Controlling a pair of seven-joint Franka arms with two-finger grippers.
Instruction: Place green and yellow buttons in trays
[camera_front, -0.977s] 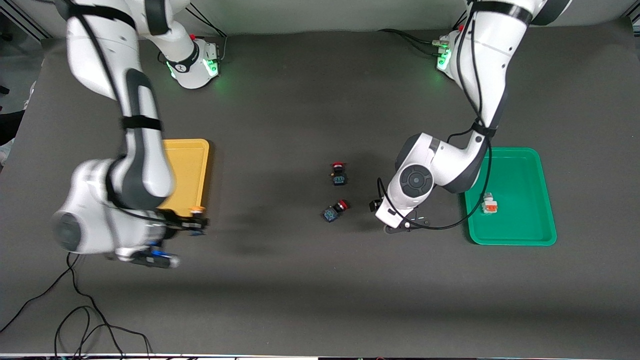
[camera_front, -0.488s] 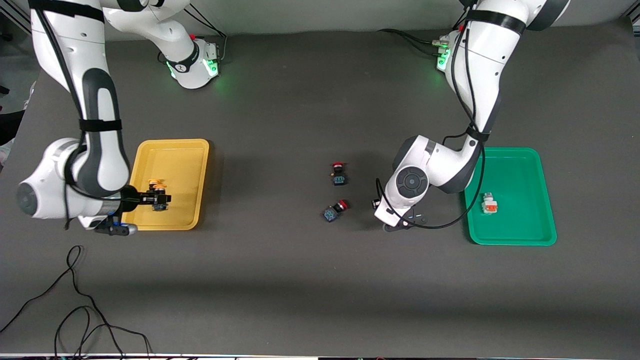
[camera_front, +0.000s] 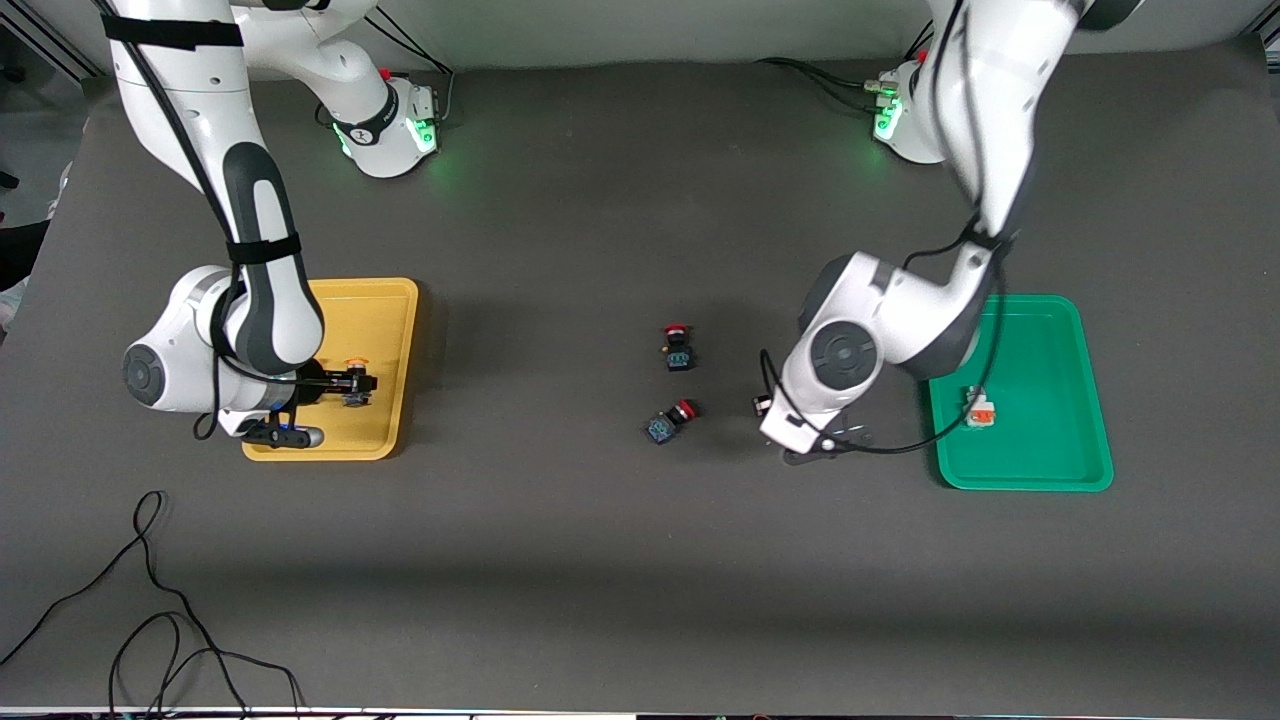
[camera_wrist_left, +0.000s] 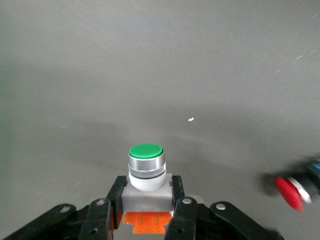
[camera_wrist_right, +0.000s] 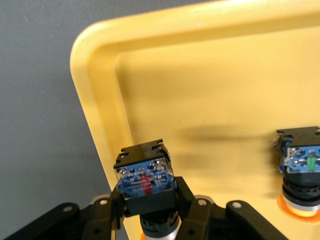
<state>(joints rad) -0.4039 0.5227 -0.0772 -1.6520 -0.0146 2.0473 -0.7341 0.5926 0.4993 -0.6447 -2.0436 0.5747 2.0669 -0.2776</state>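
The green button in my left gripper will be let go beside the green tray's other button (camera_front: 1030, 385), on that button's side facing the green tray's outer rim.
My right gripper (camera_front: 352, 387) is shut on a black-bodied yellow button (camera_wrist_right: 146, 176) and holds it just over the yellow tray (camera_front: 385, 300), near the tray's rim (camera_wrist_right: 95, 100). A second yellow button (camera_wrist_right: 299, 167) lies in that tray. My left gripper (camera_front: 832, 440) is shut on a white-bodied green button (camera_wrist_left: 146, 167) with an orange block, low over the bare table beside the green tray (camera_front: 1040, 475). Its own view shows the fingers (camera_wrist_left: 118, 192) clamped on the body. Another green button (camera_front: 978, 408) lies in the green tray.
Two red-capped black switches (camera_front: 677, 347) (camera_front: 668, 421) lie mid-table, toward the right arm's end from my left gripper; one red cap shows in the left wrist view (camera_wrist_left: 289, 192). Loose cables (camera_front: 150, 600) lie near the front camera at the right arm's end.
My right gripper carried the yellow button from the tray's near corner to over the tray. My left gripper shifted slightly toward the green tray with the green button.
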